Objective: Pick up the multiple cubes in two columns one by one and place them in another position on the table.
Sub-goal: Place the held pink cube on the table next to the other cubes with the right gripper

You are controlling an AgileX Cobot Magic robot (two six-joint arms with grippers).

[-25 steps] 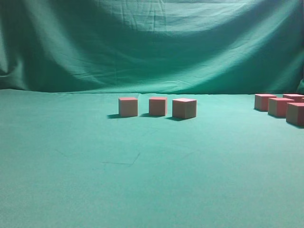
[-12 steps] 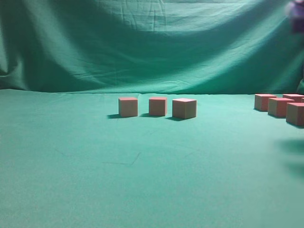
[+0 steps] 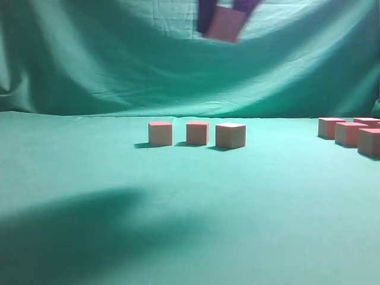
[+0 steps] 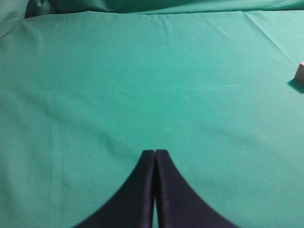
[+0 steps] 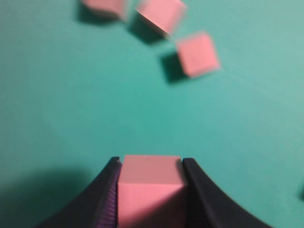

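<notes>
The pink cube, now held high above the table, will be let go by my right gripper just past the middle row's end farthest from the other cubes (image 3: 133,141) (image 5: 48,38).
My right gripper (image 3: 224,18) is shut on a pink cube (image 3: 224,25) and holds it high above the table (image 3: 178,225), at the top middle of the exterior view. The right wrist view shows that cube (image 5: 150,183) clamped between the two jaws (image 5: 150,164). Three cubes (image 3: 197,133) stand in a row on the table's middle; they show blurred in the right wrist view (image 5: 197,53). Several more cubes (image 3: 350,133) stand at the far right. My left gripper (image 4: 155,152) is shut and empty over bare cloth; one cube's corner (image 4: 300,73) shows at its right edge.
A wrinkled green backdrop curtain (image 3: 119,59) hangs behind the table. A broad dark shadow (image 3: 77,231) lies on the cloth at the front left.
My right gripper has come in from the upper right with a cube and moved left to the top middle. A large shadow has spread over the front left cloth. The resting cubes have not moved.
</notes>
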